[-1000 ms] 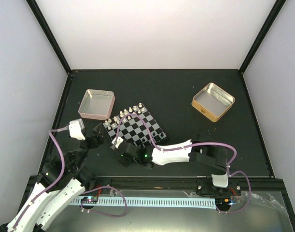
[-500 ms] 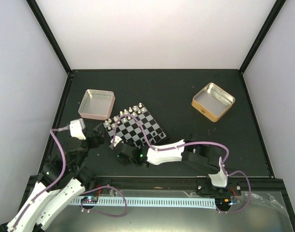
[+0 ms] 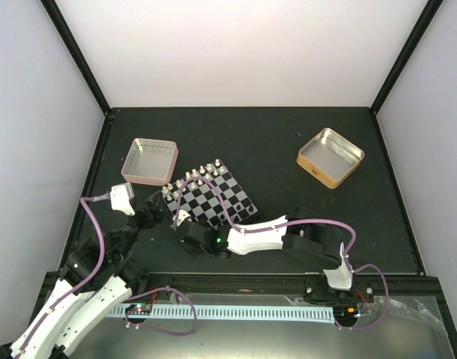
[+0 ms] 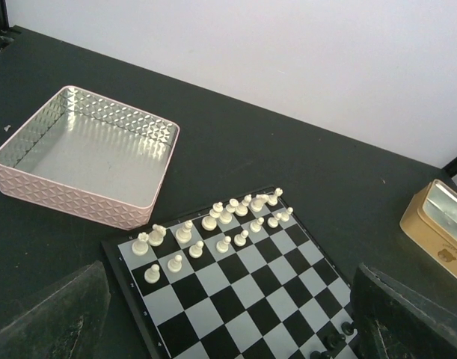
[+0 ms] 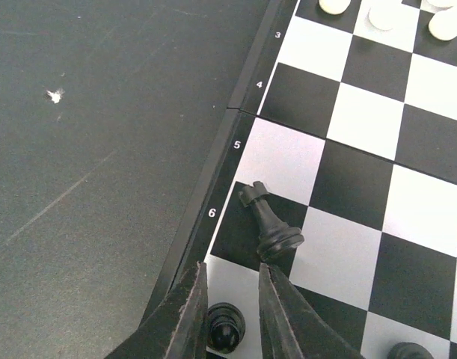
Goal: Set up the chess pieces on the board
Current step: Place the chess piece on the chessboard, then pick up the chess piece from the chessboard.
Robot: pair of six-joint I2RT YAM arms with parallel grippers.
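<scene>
I will use my right gripper to take the black rook, which lies on its side on the board, by its base (image 5: 280,244) and then pass it to my left gripper.
The board (image 3: 210,196) lies at the table's left middle, with pale chess pieces (image 3: 195,178) ranked along its far edge. In the right wrist view my right gripper (image 5: 232,268) hovers over the board's (image 5: 363,112) near-left corner, its jaws a little apart. A black pawn (image 5: 224,327) stands upright below the gap, and I cannot tell whether the fingers touch it. Just beyond the tips a black rook (image 5: 271,224) appears to lie on its side on a dark square. My left gripper (image 4: 228,329) stands wide open at the board's left edge, holding nothing. More black pieces (image 4: 333,340) stand near its right finger.
A pink tin (image 3: 149,161) stands behind the board on the left, seen empty in the left wrist view. A gold tin (image 3: 330,157) sits at the back right. The right arm (image 3: 265,235) stretches across the table's front.
The right arm slid a little left along the board's near edge, and its jaws have parted slightly. The left arm barely moved.
</scene>
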